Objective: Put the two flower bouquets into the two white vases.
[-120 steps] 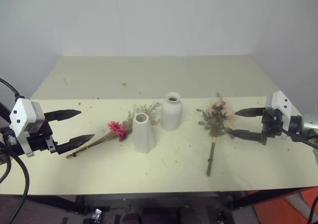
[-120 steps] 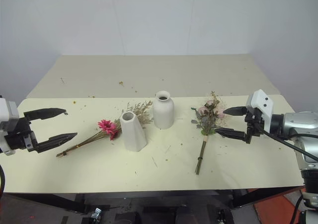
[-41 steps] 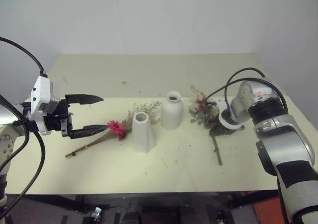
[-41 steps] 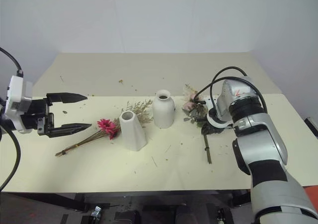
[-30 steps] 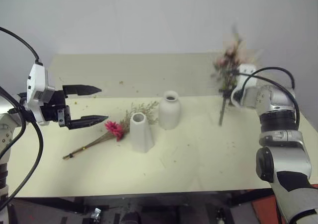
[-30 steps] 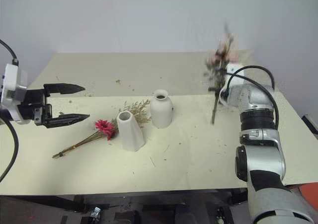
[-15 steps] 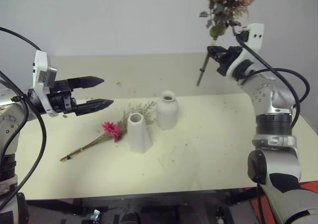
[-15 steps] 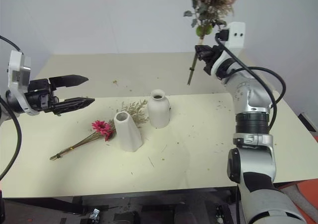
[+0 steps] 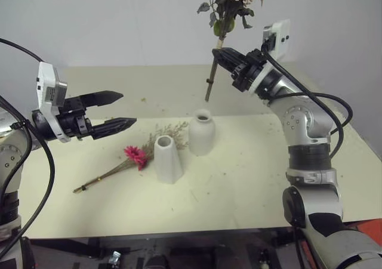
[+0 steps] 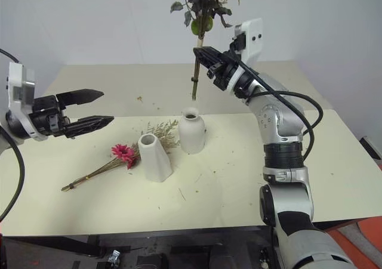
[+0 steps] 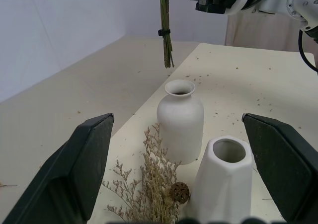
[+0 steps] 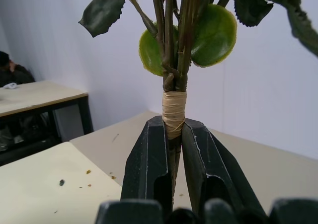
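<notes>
Next, my right gripper releases the pale pink rose bouquet in the opening of the bottle-shaped white vase [image 9: 203, 115].
My right gripper [image 9: 216, 56] is shut on the taped stems of the pale pink rose bouquet [image 9: 229, 5] and holds it upright in the air. Its stem ends [image 11: 168, 60] hang a little above the mouth of the bottle-shaped white vase [image 9: 202, 132], not touching it. The cone-shaped white vase [image 9: 168, 159] stands just left of and nearer than the bottle. The magenta flower bouquet [image 9: 136, 156] lies flat on the table, its dried grasses [image 11: 155, 182] between the two vases. My left gripper [image 9: 128, 108] hovers open left of that bouquet, empty.
The cream table [image 9: 250, 173] is sprinkled with small plant crumbs and has bare room to the right of the vases. A white wall stands behind it. Beyond the bouquet in the right wrist view, another table [image 12: 35, 97] and a seated person [image 12: 11, 70] are far off.
My right arm has swung left and up with the rose bouquet, bringing its stems from the table's right side to above the bottle vase. The left gripper rose a little, turning slightly.
</notes>
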